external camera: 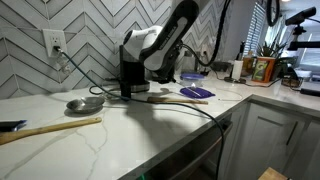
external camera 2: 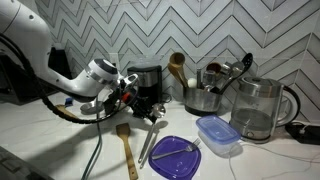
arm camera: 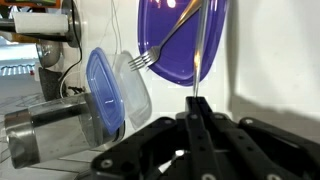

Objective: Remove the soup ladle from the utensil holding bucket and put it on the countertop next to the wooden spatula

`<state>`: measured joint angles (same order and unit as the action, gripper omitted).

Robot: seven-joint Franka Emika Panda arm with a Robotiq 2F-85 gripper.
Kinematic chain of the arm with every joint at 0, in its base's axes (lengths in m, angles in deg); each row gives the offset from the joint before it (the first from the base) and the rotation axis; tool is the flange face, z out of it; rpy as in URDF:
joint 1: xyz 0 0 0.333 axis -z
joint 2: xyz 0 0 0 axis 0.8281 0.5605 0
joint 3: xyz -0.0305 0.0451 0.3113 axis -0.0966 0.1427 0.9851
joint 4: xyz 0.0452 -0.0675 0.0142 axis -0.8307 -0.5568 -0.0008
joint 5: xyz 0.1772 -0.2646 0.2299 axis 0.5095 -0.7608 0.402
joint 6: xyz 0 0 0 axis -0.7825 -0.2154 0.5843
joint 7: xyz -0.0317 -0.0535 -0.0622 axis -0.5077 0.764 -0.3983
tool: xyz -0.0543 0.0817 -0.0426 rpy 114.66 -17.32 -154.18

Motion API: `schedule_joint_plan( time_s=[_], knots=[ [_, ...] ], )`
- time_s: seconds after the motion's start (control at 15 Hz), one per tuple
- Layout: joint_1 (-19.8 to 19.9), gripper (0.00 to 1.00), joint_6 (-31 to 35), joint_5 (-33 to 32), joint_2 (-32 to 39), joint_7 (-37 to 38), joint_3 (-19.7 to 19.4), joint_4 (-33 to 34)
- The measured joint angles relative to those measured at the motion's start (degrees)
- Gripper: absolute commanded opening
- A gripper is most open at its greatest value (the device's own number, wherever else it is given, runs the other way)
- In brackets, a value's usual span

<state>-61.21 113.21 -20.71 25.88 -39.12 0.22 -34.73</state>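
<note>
The robot's gripper needs to set the soup ladle down on the countertop (external camera: 178, 98) (arm camera: 231, 77) next to the purple plate, near the wooden spatula.
My gripper (external camera 2: 155, 120) is low over the countertop and tilted, also seen in an exterior view (external camera: 126, 95). In the wrist view its fingers (arm camera: 195, 100) are pressed together on a thin metal ladle handle (arm camera: 201, 50) that runs on ahead of them. That handle (external camera 2: 149, 145) lies right beside the wooden spatula (external camera 2: 125, 140). A steel ladle bowl (external camera: 85, 103) is held a little above the counter on the gripper's other side; the gripper hides where it joins. The metal utensil bucket (external camera 2: 203, 100) stands by the wall with other utensils in it and also shows in the wrist view (arm camera: 45, 130).
A purple plate (external camera 2: 172, 160) with a fork lies beside the handle's end. A blue lidded container (external camera 2: 215, 135) and a glass kettle (external camera 2: 255, 110) stand further along. A long wooden stick (external camera: 55, 127) lies near the counter's front edge. A black cable (external camera: 185, 107) crosses the counter.
</note>
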Motion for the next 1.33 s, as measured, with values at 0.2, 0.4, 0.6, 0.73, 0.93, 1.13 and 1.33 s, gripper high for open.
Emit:
schedule_joint_plan(
  time_s=[0.2, 0.4, 0.6, 0.73, 0.93, 1.13, 1.33],
  knots=[
    [-0.01, 0.01, -0.25, 0.35, 0.47, -0.02, 0.16, 0.08],
    [-0.04, 0.01, -0.52, 0.79, 0.99, -0.21, 0.30, 0.23],
    [-0.27, 0.01, -1.95, 0.79, 2.05, -0.46, 0.38, 0.90],
    [-0.67, 0.01, -3.64, 0.72, 3.02, -0.67, 0.44, 1.64],
    [-1.46, 0.01, -6.03, 0.28, 4.56, -1.23, 0.47, 2.79],
    [-1.96, 0.01, -7.51, -1.20, 5.98, -1.41, 0.48, 3.81],
    [-2.00, 0.01, -7.71, -2.86, 7.37, -2.22, 0.46, 4.59]
  ],
)
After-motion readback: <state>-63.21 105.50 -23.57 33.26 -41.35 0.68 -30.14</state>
